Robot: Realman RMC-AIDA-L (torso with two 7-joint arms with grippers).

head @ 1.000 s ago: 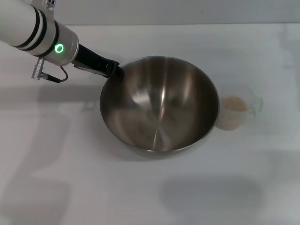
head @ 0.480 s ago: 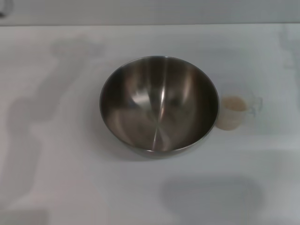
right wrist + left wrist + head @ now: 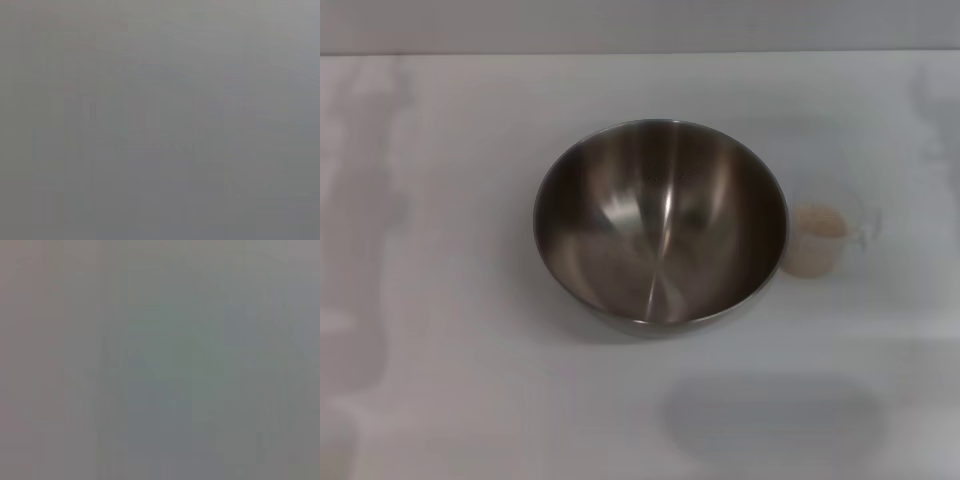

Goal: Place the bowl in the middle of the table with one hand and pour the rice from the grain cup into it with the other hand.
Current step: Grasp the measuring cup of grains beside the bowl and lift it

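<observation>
The grain cup's handle (image 3: 867, 230) sits on the side away from the steel bowl. I need to move my right gripper to it next and close it there.
The large stainless-steel bowl (image 3: 660, 222) stands upright and empty in the middle of the white table (image 3: 450, 360) in the head view. The small clear grain cup (image 3: 825, 238) stands just to the bowl's right, close to its rim, with its handle pointing right. Pale beige rice (image 3: 819, 222) fills only the lower part of the cup. Neither gripper shows in the head view. Both wrist views show only a plain grey blur with nothing to make out.
The table's far edge (image 3: 640, 52) runs across the top of the head view. Soft shadows lie on the table at the left and at the front right.
One second ago my left arm reached to the bowl's left rim. It has since drawn back out of the head view. The bowl and cup have not moved.
</observation>
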